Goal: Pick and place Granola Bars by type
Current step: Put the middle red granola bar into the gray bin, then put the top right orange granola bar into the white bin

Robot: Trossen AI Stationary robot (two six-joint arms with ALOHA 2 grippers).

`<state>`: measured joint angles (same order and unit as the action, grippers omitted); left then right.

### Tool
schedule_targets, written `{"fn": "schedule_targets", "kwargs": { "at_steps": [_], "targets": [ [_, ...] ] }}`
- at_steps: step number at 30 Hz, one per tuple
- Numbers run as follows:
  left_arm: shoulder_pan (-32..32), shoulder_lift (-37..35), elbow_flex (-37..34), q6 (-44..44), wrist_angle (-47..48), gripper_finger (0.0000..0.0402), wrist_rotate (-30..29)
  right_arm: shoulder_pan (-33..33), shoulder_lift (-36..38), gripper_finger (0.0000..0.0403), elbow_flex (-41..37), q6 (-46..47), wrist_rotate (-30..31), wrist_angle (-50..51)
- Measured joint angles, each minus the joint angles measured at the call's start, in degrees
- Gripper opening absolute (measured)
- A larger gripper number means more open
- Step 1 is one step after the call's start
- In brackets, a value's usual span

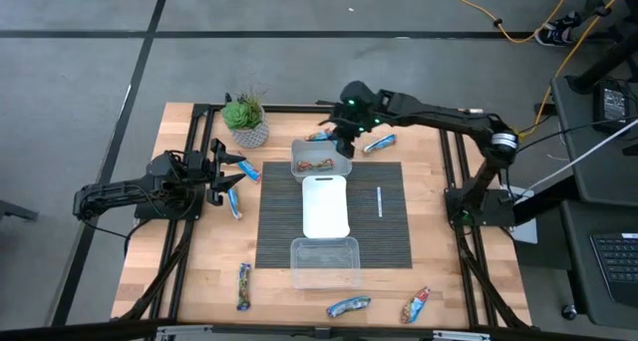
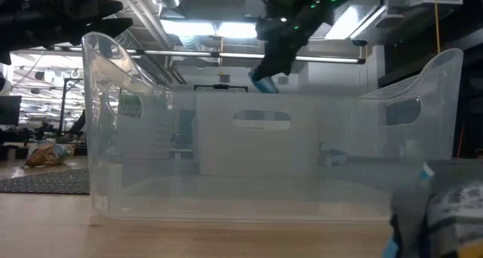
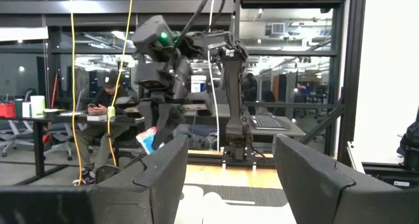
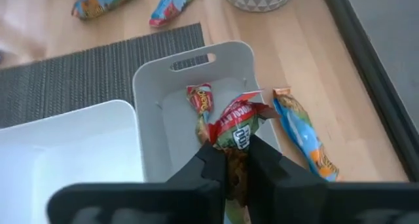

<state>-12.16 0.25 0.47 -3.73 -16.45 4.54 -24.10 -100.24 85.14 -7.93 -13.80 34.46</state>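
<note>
My right gripper will release the granola bar in the far gray tub (image 1: 324, 153) (image 4: 237, 133), between the red bar and the far side of the tub. The held granola bar is now over that tub.
My right gripper (image 4: 237, 160) hovers over the far gray tub (image 1: 321, 162) and is shut on a red-and-green wrapped granola bar (image 4: 239, 122). A red bar (image 4: 201, 99) lies on that tub's floor. A blue bar (image 4: 304, 135) lies flat on the wood beside the tub. My left gripper (image 3: 229, 178) waits open at the table's left side, close to two blue bars (image 1: 247, 170) (image 1: 235, 203). More bars lie near the front edge (image 1: 242, 286) (image 1: 349, 306) (image 1: 416, 304), and one lies by the far tub (image 1: 379, 144). My right gripper pinches the granola bar between its two fingers (image 4: 216, 162), coming from above and pointing down. One end of the wrapper (image 4: 243, 112) sticks out past the fingertips. The bar (image 2: 264, 83) hangs below the fingers, lifted clear above the far tub.
A white tray (image 1: 325, 206) and a near clear tub (image 1: 325, 261) sit on the dark mat (image 1: 389, 231) with a thin white stick (image 1: 379, 201). A potted plant (image 1: 245, 120) stands at the far left. A person sits beyond the table (image 3: 105, 106).
</note>
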Motion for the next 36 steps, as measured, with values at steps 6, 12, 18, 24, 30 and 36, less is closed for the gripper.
{"fn": "schedule_targets", "kwargs": {
  "at_steps": [6, 12, 18, 24, 30, 36],
  "targets": [
    [0.02, 0.0, 0.0, -0.02, 0.0, 0.0218, 0.0, 1.6, -8.27, 0.0038, 12.2, -3.74, 0.55, 9.01],
    [0.02, 0.0, -0.01, -0.01, 0.0, 0.0217, 0.0, 4.11, -14.48, 0.003, 19.9, -4.61, 1.82, 14.54],
    [0.02, 0.0, 0.0, -0.02, 0.0, 0.0219, 0.0, 5.95, -17.56, 0.0044, 20.22, -5.05, 4.88, 15.68],
    [0.01, -0.01, -0.02, -0.02, 0.0, 0.0217, 0.0, 6.08, -20.93, 0.0027, 20.2, -7.5, 6.38, 15.72],
    [0.01, -0.01, 0.0, -0.02, 0.0, 0.0219, 0.0, 6.19, -22.04, 0.0065, 20.2, -7.25, 7.32, 15.5],
    [0.02, 0.0, 0.0, -0.02, 0.0, 0.0217, 0.0, 6.3, -22.04, 0.0099, 20.2, -7.36, 8.02, 15.21]
  ]
}}
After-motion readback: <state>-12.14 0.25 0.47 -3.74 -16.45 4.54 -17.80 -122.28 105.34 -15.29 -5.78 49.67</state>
